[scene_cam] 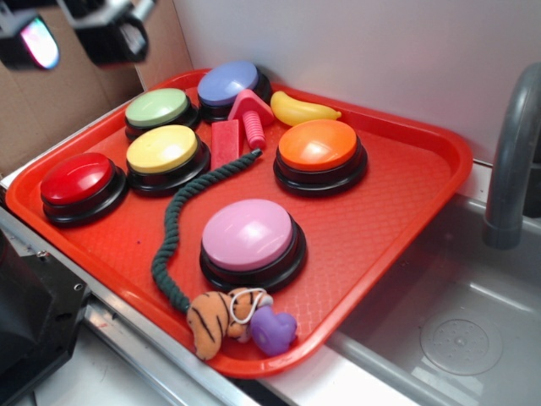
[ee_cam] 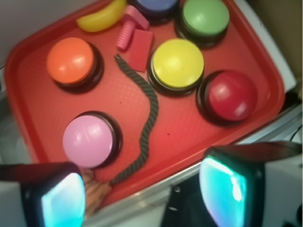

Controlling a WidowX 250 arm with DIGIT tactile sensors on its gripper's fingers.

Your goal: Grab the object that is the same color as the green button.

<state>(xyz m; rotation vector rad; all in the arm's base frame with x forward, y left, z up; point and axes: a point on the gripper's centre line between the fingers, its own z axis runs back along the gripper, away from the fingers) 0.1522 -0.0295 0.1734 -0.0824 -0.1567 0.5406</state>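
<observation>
Next, my gripper closes on the rope's middle bend (scene_cam: 174, 205) (ee_cam: 154, 107), next to the yellow button, because the dark green rope is a match for the green button.
A dark green twisted rope (scene_cam: 173, 233) snakes across the red tray (scene_cam: 380, 220), from the red toy pieces down to a striped tiger plush (scene_cam: 218, 317) at the front edge. In the wrist view the rope (ee_cam: 150, 111) runs between the yellow and pink buttons, and the plush (ee_cam: 97, 191) is partly hidden behind my left finger. The green button (scene_cam: 158, 108) sits at the tray's back left; it also shows in the wrist view (ee_cam: 205, 17). My gripper (scene_cam: 72, 35) hangs high above the tray's left corner, open and empty (ee_cam: 144, 194).
The tray also holds red (scene_cam: 78, 179), yellow (scene_cam: 162, 149), blue (scene_cam: 228, 84), orange (scene_cam: 319, 145) and pink (scene_cam: 248, 235) buttons, red ridged toy pieces (scene_cam: 239, 127), a yellow banana (scene_cam: 303, 109) and a purple heart (scene_cam: 272, 331). A sink (scene_cam: 456, 321) with a grey faucet (scene_cam: 511, 161) lies to the right.
</observation>
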